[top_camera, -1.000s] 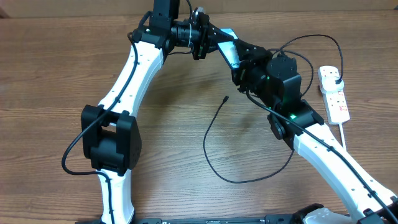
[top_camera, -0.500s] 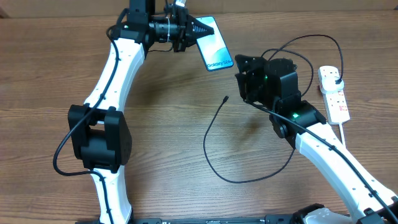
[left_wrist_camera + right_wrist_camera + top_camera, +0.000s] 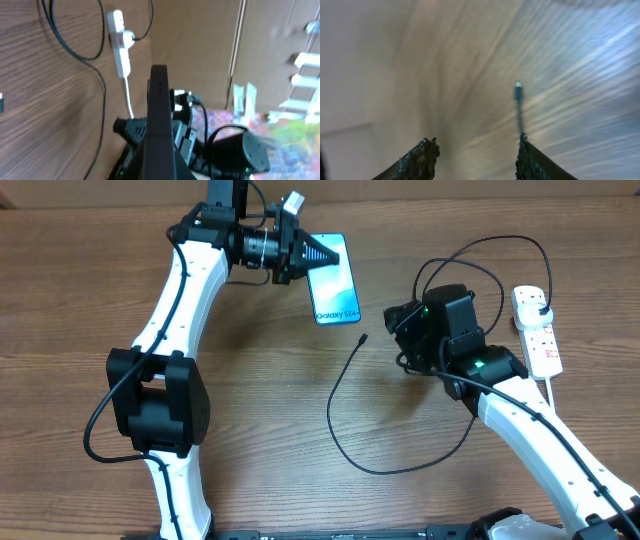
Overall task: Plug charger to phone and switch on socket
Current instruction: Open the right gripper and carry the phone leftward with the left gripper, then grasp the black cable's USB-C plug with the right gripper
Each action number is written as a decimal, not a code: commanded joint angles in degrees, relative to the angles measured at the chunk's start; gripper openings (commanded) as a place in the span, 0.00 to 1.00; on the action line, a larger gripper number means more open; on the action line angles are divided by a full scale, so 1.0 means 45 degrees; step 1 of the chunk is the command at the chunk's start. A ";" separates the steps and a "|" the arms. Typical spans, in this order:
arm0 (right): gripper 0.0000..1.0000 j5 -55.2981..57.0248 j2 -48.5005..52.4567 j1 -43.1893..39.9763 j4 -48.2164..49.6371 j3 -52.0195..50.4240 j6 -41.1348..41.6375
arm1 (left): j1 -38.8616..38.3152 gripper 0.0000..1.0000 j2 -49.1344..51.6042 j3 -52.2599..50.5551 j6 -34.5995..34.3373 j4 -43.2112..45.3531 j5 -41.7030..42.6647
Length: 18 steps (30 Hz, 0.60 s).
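The robot's right gripper will close on the black body [image 3: 360, 342] [image 3: 519, 97] of the charger's connector, behind its metal tip, because that tip must stay free for the phone.
My left gripper [image 3: 318, 254] is shut on one end of the phone [image 3: 338, 285], which hangs above the table at the back with its blue screen facing up. From the left wrist the phone [image 3: 159, 120] shows edge-on as a dark slab. The charger's connector tip [image 3: 361, 338] lies on the wood just below the phone, and its black cable [image 3: 345, 445] loops forward and back to the plug [image 3: 541, 304] in the socket [image 3: 541, 345]. To the right of the tip my right gripper [image 3: 397, 328] stands open and holds nothing. The tip [image 3: 518, 92] lies ahead of its right finger [image 3: 526, 157].
The socket's thick white cord [image 3: 553, 395] runs toward the front right beside my right arm. In the left wrist view the socket [image 3: 121, 50] and black cable [image 3: 75, 47] lie beyond the phone. Both arms reach in from the table's front edge.
My right gripper has opened and drawn back from the phone to the right. The left gripper has carried the phone leftward, then down toward the connector tip, turning it.
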 commanded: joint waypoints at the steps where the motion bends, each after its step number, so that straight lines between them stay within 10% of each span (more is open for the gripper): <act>1: 0.54 -0.0087 -0.0058 -0.0097 -0.0476 0.0228 -0.2346 | 0.0073 0.04 -0.0015 0.0238 0.2987 -0.1025 0.0636; 18: 0.57 -0.2958 -0.0058 -0.0097 -0.2409 0.0228 -0.7135 | 0.0058 0.04 -0.0015 0.0223 0.9904 -0.6815 -0.1438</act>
